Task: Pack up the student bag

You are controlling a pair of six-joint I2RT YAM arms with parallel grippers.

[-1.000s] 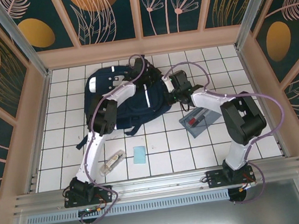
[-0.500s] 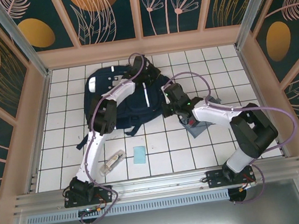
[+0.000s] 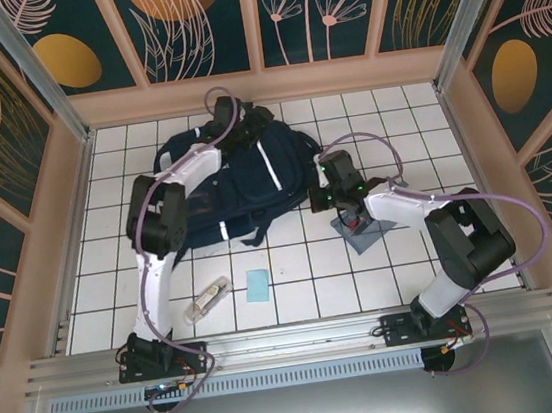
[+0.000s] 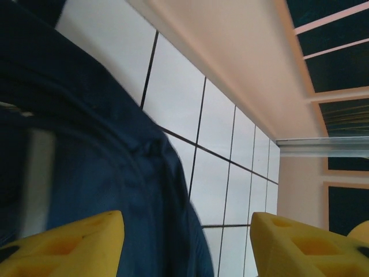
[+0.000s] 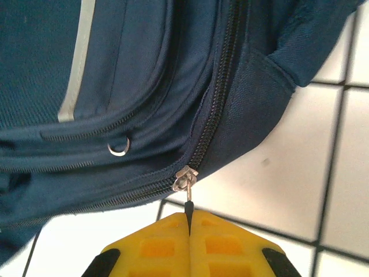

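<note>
Next, my right gripper releases the metal zipper pull at the student bag's front edge [image 5: 68,196], just under the white stripe.
The student bag [image 3: 237,176] is a large navy backpack with white stripes, lying at the back middle of the tiled floor. My left gripper [image 3: 253,119] hovers at the bag's far top edge. In the left wrist view it [image 4: 187,245] stands open, its yellow fingers [image 4: 75,242] wide apart, with navy bag fabric [image 4: 86,161] lying under and between them, ungripped. My right gripper [image 3: 327,199] is at the bag's right edge. The right wrist view shows it [image 5: 189,214] shut on the dark tab of the silver zipper pull [image 5: 185,179], on the bag's main zipper [image 5: 222,86].
A grey flat case with a red item [image 3: 364,224] lies right of the bag, under the right arm. A light blue square [image 3: 258,285] and a pale clear packet [image 3: 210,298] lie near the front. The peach wall [image 4: 242,52] runs close behind the bag.
My left gripper has opened and let go of the bag, moving toward the back wall. The bag has shifted and turned. The right gripper moved back slightly right, still holding the zipper pull.
</note>
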